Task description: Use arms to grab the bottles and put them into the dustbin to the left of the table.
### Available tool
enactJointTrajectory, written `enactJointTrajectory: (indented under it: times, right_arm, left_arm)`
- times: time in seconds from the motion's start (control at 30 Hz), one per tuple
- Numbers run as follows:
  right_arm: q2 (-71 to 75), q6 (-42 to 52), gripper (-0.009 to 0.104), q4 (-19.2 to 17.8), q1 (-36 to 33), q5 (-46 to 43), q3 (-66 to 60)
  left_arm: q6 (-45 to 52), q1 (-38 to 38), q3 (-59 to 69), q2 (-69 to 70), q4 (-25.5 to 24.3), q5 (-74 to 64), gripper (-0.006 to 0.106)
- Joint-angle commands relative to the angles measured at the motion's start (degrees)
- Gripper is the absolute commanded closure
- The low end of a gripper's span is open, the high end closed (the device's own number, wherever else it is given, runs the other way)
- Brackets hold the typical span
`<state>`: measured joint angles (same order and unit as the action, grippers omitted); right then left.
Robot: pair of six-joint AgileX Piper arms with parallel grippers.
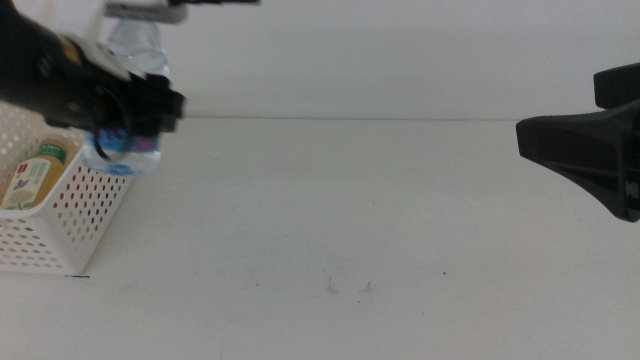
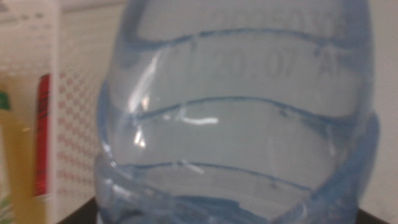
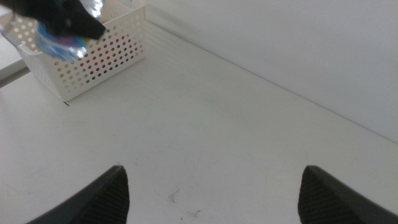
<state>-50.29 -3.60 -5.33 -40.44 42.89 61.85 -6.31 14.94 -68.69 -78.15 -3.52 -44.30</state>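
My left gripper is to put the clear water bottle inside the white dustbin (image 1: 46, 170) (image 2: 42, 165). It will let go of the bottle there, beside the yellowish tea bottle.
My left gripper (image 1: 150, 106) is shut on the clear water bottle (image 1: 134, 46), which it holds in the air above the right rim of the white basket (image 1: 72, 215) at the table's left. The bottle (image 2: 236, 118) fills the left wrist view. A yellowish tea bottle (image 1: 36, 175) with a white label and a green band lies inside the basket. Through the perforated wall (image 2: 78, 93) a red can (image 2: 42, 134) shows beside the tea bottle (image 2: 15, 165). My right gripper (image 1: 590, 160) hovers open at the right edge of the middle view, far from the basket (image 3: 106, 59), with nothing between its fingers.
The white table (image 1: 350, 220) stretches between the two arms, with a few small dark specks (image 1: 345, 288) near its front. A pale wall runs along the table's back edge.
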Motion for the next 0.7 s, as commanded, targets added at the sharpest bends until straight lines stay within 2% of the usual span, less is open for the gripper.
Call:
enactJointTrajectory:
  times: [0.0,0.1,0.23,0.3,0.53,0.67]
  right_arm:
    - [0.2,0.4,0.003,-0.11,-0.04,-0.6,0.19]
    - [0.2,0.4,0.003,-0.11,-0.04,-0.6,0.19]
    - [0.2,0.4,0.003,-0.11,-0.04,-0.6,0.19]
    - [0.2,0.4,0.003,-0.11,-0.04,-0.6,0.19]
    - [0.2,0.4,0.003,-0.11,-0.04,-0.6,0.19]
    - [0.2,0.4,0.003,-0.11,-0.04,-0.6,0.19]
  left_arm:
    - [9.42,-5.31,-6.41,-1.92,5.04,-5.37,0.102]
    - [15.64,-12.19,-13.9,-7.13,4.03,-14.56,0.102]
    - [17.03,-19.46,-22.96,-14.84,-1.41,-25.18,0.102]
    - [17.23,-22.47,-25.17,-18.1,-2.07,-25.35,0.102]
    - [21.5,-28.64,-27.42,-27.71,1.53,-22.63,0.102]
    - [21.34,-30.99,-27.42,-31.05,7.29,-20.82,0.095]
